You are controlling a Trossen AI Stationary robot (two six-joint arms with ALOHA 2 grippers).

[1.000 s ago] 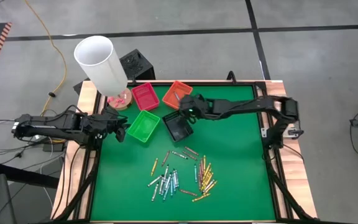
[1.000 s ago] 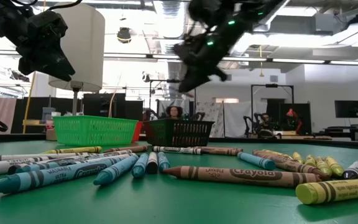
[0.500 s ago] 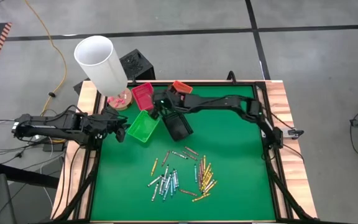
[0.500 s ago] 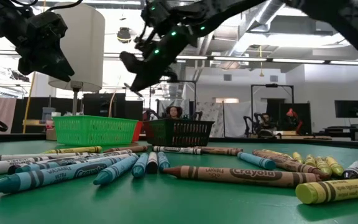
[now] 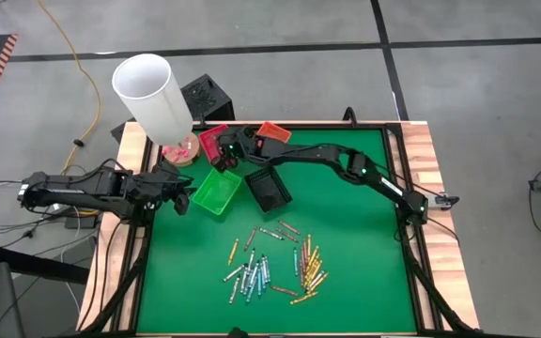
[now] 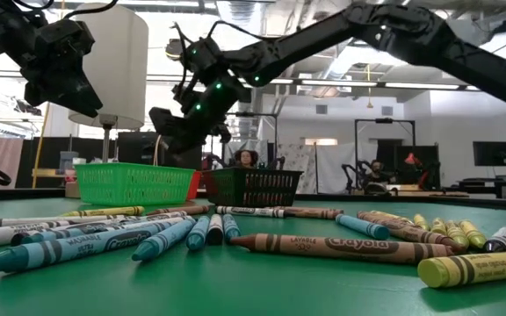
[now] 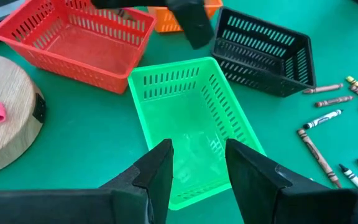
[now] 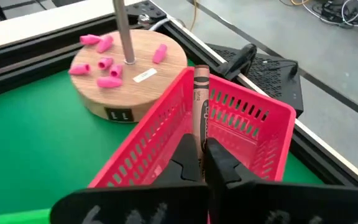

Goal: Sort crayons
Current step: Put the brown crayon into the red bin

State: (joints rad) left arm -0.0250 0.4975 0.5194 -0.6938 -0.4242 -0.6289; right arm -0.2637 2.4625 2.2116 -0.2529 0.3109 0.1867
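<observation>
The red-brown crayon, now held over the red tray, will be set down by my right gripper on the red tray's bottom [image 5: 228, 153], toward the green and black trays.
Several crayons [image 5: 272, 261] lie loose on the green mat near the front, and they also show close up in the low view [image 6: 323, 246]. My right gripper [image 8: 202, 149] reaches over the red tray [image 5: 214, 141] at the far left and is shut on a red-brown crayon [image 8: 200, 93]. The green tray [image 5: 216, 191], the black tray [image 5: 270, 191] and the orange tray [image 5: 273, 131] stand close around it. At the left edge my left gripper [image 7: 197, 168] hangs open above the green tray [image 7: 191, 124], touching nothing. My right gripper pinches the red-brown crayon's near end [image 8: 199, 129] between its two fingers. The crayon lies along the fingers and sticks out past their tips. The fingers slant down from the table's right side. The crayon is lifted clear, above the red tray's rim [image 8: 241, 94].
A lamp with a white shade [image 5: 151, 92] stands on a round wooden base [image 8: 126, 74] at the far left corner, with pink erasers on it. The table's raised black rim [image 5: 419, 141] borders the mat. The right arm [image 5: 355, 167] spans the far half of the table.
My right gripper has travelled toward the table's left edge and a little down, from above the black and orange trays to above the red tray. It has stayed shut. The right arm has stretched out across the table.
</observation>
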